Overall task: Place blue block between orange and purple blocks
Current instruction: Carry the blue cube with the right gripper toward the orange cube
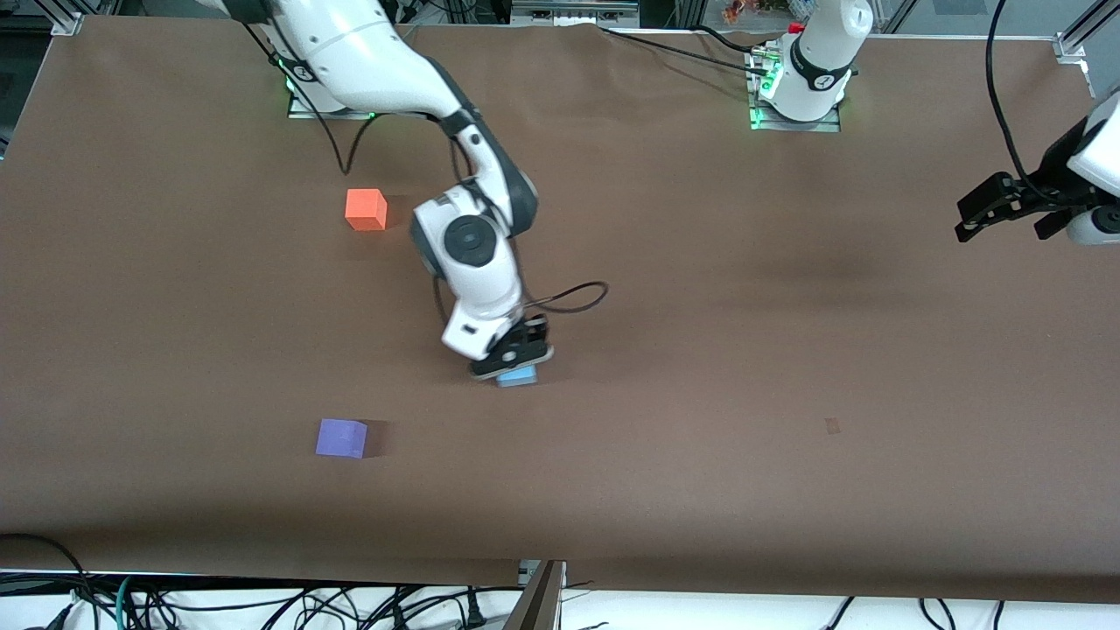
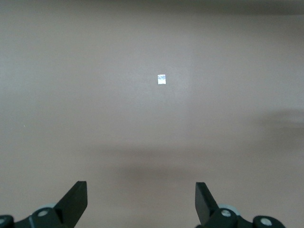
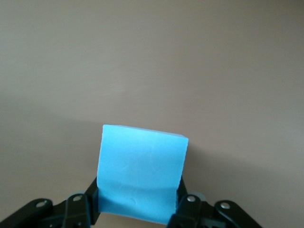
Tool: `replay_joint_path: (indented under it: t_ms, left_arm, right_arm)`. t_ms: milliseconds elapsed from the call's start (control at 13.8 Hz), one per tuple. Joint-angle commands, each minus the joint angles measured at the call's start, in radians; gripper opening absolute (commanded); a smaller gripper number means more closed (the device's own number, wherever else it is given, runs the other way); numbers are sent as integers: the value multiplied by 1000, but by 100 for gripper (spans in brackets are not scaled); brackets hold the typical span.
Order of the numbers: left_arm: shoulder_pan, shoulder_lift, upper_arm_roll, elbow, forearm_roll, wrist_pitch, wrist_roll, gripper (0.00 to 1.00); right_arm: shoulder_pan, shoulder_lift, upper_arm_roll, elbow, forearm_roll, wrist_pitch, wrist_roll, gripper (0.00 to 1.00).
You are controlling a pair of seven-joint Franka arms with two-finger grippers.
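Next, I let go of the blue block with my right gripper on the bare table midway [image 1: 359, 332] between the orange and purple blocks.
The blue block [image 1: 518, 377] is a sky-blue cube held between the fingers of my right gripper [image 1: 514, 357], at or just above the brown table, mid-table. In the right wrist view the blue block [image 3: 141, 173] fills the gap of the right gripper [image 3: 137, 197], with both black fingers pressed on its sides. The orange block [image 1: 366, 210] sits nearer the robots' bases. The purple block [image 1: 341, 437] sits nearer the front camera, with bare table between the two. My left gripper [image 1: 984, 214] waits open and empty at the left arm's end of the table; it also shows open in the left wrist view [image 2: 141, 190].
A small mark [image 1: 832, 426] lies on the brown table cover toward the left arm's end; in the left wrist view it shows as a pale speck [image 2: 161, 79]. Cables [image 1: 262, 604] hang along the table's front edge.
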Motion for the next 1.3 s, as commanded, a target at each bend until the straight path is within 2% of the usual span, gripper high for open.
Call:
replay_joint_path:
  t_ms: [0,144,433,578,794,939,1083,1228]
  left_arm:
    - [-6,5,3,8,-22,-10,9,100]
    - [-6,5,1,8,-22,-13,8,100]
    - [-6,5,-2,8,-22,-13,8,100]
    - [-7,5,-3,10,-22,-13,6,100]
    - [-7,3,-5,10,-22,-13,6,100]
    - [-7,3,-5,11,-23,-13,8,100]
    - [-7,3,-5,11,-23,-13,6,100]
    - [-7,3,-5,11,-23,-13,8,100]
  right_arm:
    - [-7,-140,-77,-96,9,-183,-5,1]
    - [-13,-214,-151,-188,9,-227,-25,1]
    - [-33,-299,-237,-366,10,-196,-66,1]
    - [-54,-329,-240,-467,10,-109,-72,1]
    - [-59,-362,-240,-644,10,107,-104,1]
    - [-59,-363,-240,-677,10,167,-161,1]
    - [-59,-363,-240,-677,12,171,-273,1]
    - [-59,-363,-238,-677,66,171,-327,1]
